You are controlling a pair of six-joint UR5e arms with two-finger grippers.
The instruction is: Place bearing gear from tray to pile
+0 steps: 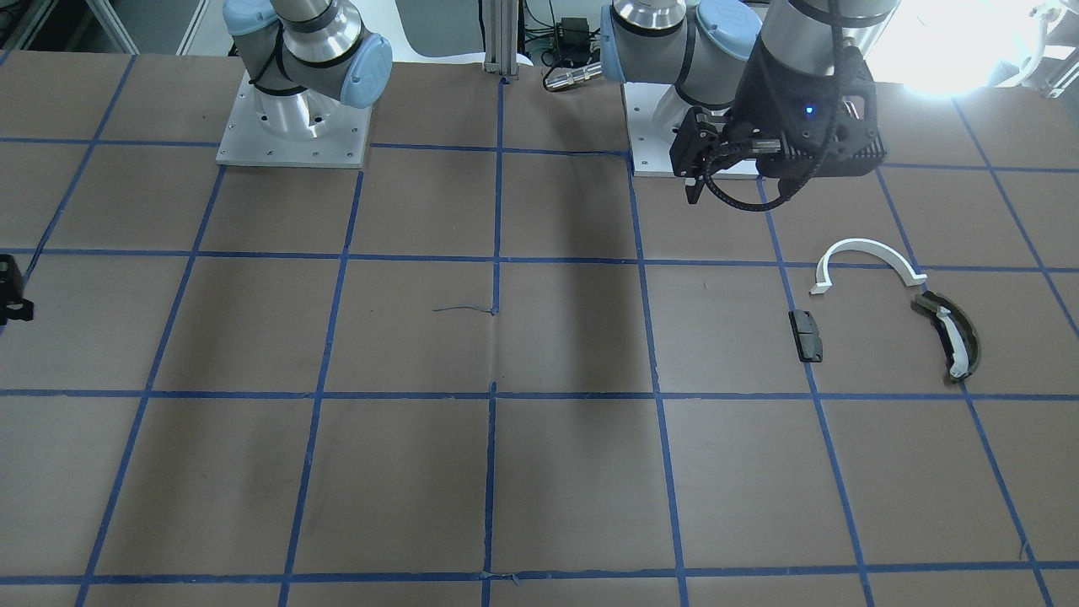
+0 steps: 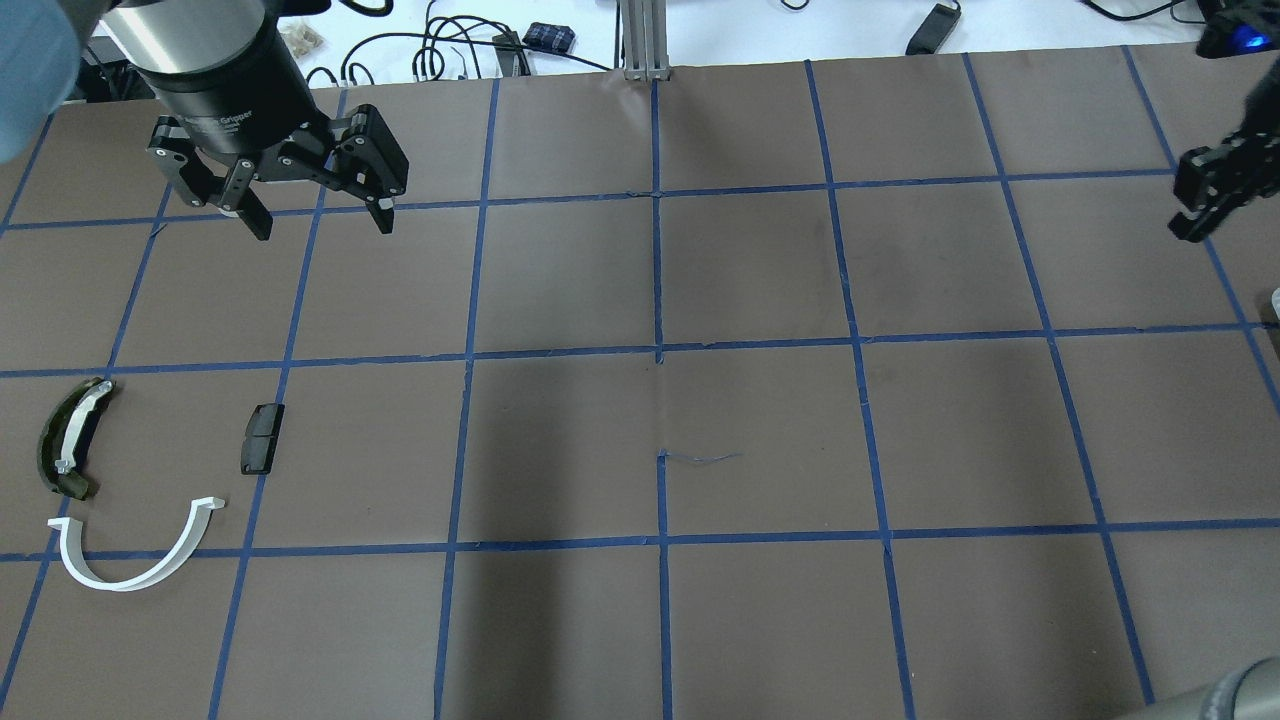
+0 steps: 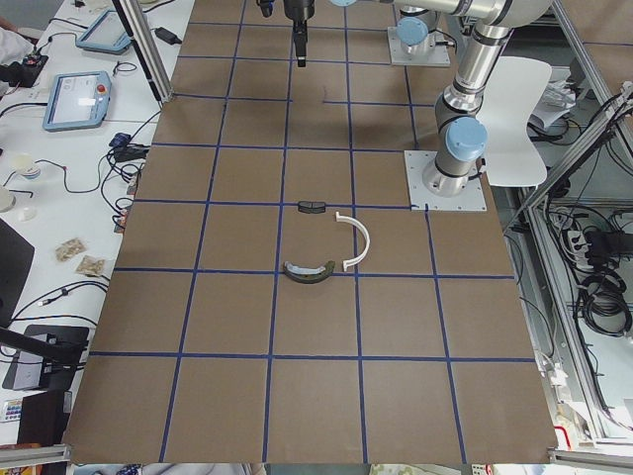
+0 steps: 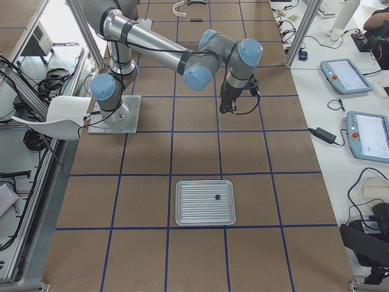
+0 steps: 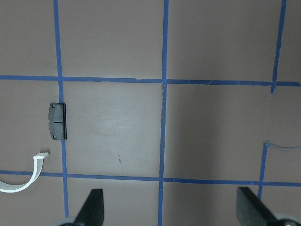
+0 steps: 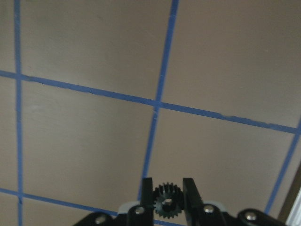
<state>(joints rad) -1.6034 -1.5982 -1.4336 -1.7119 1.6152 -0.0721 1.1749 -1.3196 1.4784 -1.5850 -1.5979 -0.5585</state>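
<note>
Next, I set the bearing gear with my right gripper on the blue tape crossing at the middle of the table (image 1: 500, 394).
My right gripper (image 6: 167, 197) is shut on a small black bearing gear (image 6: 167, 196), held above bare brown table paper. In the overhead view the right gripper (image 2: 1200, 200) is at the far right edge. The metal tray (image 4: 205, 202) lies beyond it in the exterior right view, with one small dark part (image 4: 217, 196) on it. The pile sits on the far left: a white half-ring arc (image 2: 135, 555), a dark olive curved piece (image 2: 70, 440) with a white strip, and a small black block (image 2: 262, 438). My left gripper (image 2: 315, 215) hangs open and empty, above and beyond the pile.
Blue tape lines grid the brown table (image 2: 760, 420). Both arm bases (image 1: 295, 126) are bolted at the robot's side. Cables and tablets (image 3: 79, 94) lie on the white bench past the table's edge.
</note>
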